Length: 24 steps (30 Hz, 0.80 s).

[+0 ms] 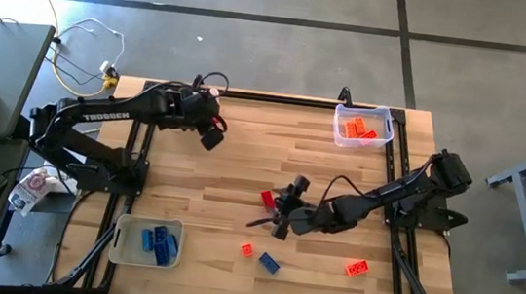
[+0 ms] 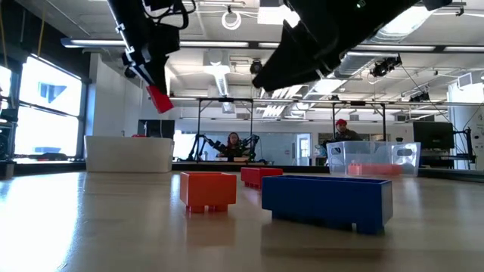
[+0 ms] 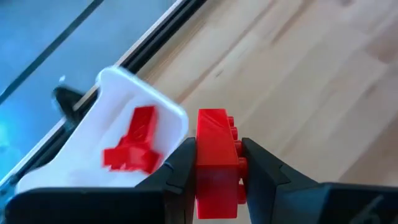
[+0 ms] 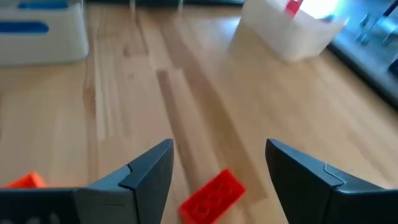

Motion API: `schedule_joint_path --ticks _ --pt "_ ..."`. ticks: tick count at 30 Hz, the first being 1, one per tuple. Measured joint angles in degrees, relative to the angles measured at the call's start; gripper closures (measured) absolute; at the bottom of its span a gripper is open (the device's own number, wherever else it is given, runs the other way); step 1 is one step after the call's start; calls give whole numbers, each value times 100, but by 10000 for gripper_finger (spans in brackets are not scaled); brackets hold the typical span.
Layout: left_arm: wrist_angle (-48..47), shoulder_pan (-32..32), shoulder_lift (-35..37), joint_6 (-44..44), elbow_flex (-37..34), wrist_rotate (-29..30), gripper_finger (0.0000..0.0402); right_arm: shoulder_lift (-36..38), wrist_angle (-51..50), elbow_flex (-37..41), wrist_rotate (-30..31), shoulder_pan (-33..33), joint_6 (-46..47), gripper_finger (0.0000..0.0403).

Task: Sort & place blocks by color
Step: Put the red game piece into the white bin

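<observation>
I will use my left gripper to set the red brick down in the white tray [image 1: 178, 117], beside the red bricks that are there.
My left gripper [image 1: 211, 139] is at the far left of the table, shut on a red brick [image 3: 216, 158] and held high beside a white tray [image 3: 118, 93] that holds red bricks [image 3: 135, 144]. My right gripper [image 1: 280, 217] is open and empty at mid-table, held well above the wood, with a loose red brick [image 4: 211, 194] lying beyond its fingertips [image 4: 152, 168]. Loose on the near part of the table lie an orange brick [image 1: 247, 249], a blue brick [image 1: 269, 262] and another orange brick [image 1: 357, 268]. My left gripper pinches the red brick's two opposite faces [image 3: 200, 163] between its two fingers, one of them on the studded face. The brick is lifted clear of the table. In the low view it hangs tilted below the fingers [image 2: 159, 98].
A clear tray with orange bricks [image 1: 363, 126] stands at the far right corner. A whitish tray with blue bricks [image 1: 148, 240] stands at the near left. Bare wood lies between the trays. People sit in the room beyond the table.
</observation>
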<state>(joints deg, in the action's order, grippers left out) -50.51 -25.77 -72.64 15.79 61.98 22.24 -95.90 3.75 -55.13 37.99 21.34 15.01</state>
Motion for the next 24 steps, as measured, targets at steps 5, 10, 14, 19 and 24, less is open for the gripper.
schedule_joint_path --ticks 5,10,14,19,24 --pt "-270 -563 -5 -140 -71 -9 328 0 -563 0 -296 0 457 162" --pt "-162 -1077 -20 -167 -280 -24 328 0 -652 0 -439 0 598 162" --pt "99 -1414 -20 -380 -549 -225 328 0 -639 0 -442 -1 598 162" --pt "664 -1748 -22 -538 -844 -638 328 0 -622 0 -442 0 599 162" --pt "740 -2014 -184 -701 -953 -716 328 0 -615 0 -441 0 597 162"
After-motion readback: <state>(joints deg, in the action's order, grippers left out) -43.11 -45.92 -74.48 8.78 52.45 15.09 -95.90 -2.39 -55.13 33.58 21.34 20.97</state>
